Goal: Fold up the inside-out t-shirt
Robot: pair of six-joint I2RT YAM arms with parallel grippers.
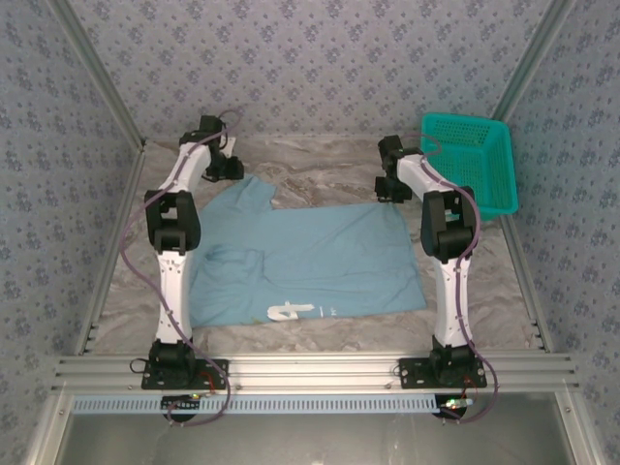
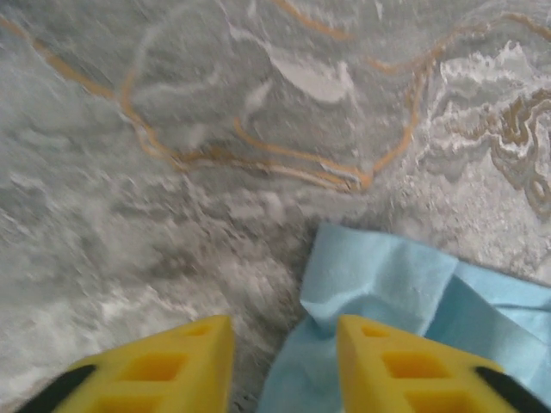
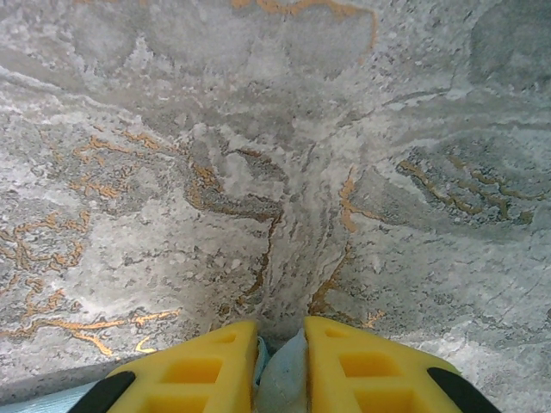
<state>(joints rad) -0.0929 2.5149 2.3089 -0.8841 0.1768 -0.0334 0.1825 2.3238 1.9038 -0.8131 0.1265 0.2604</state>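
The rumpled corner of the t-shirt lies loose against just one finger, so the robot's left gripper needs to come down and pinch the cloth there (image 2: 301, 348) before both grippers fold.
The light blue t-shirt (image 1: 310, 257) lies spread flat on the marble table, with white lettering (image 1: 291, 311) near its front edge. My left gripper (image 1: 231, 167) hovers at the shirt's far left corner. In the left wrist view its yellow fingers (image 2: 284, 344) stand apart, and a rumpled corner of the t-shirt (image 2: 379, 275) lies against the right finger without being pinched. My right gripper (image 1: 392, 189) is at the far right corner. In the right wrist view its fingers (image 3: 281, 344) are slightly apart, with a fold of the t-shirt (image 3: 284, 379) between them.
A teal mesh basket (image 1: 470, 160) stands at the back right, close to the right arm. Patterned walls enclose the table (image 1: 320, 165) on three sides. Bare marble lies beyond the shirt's far edge.
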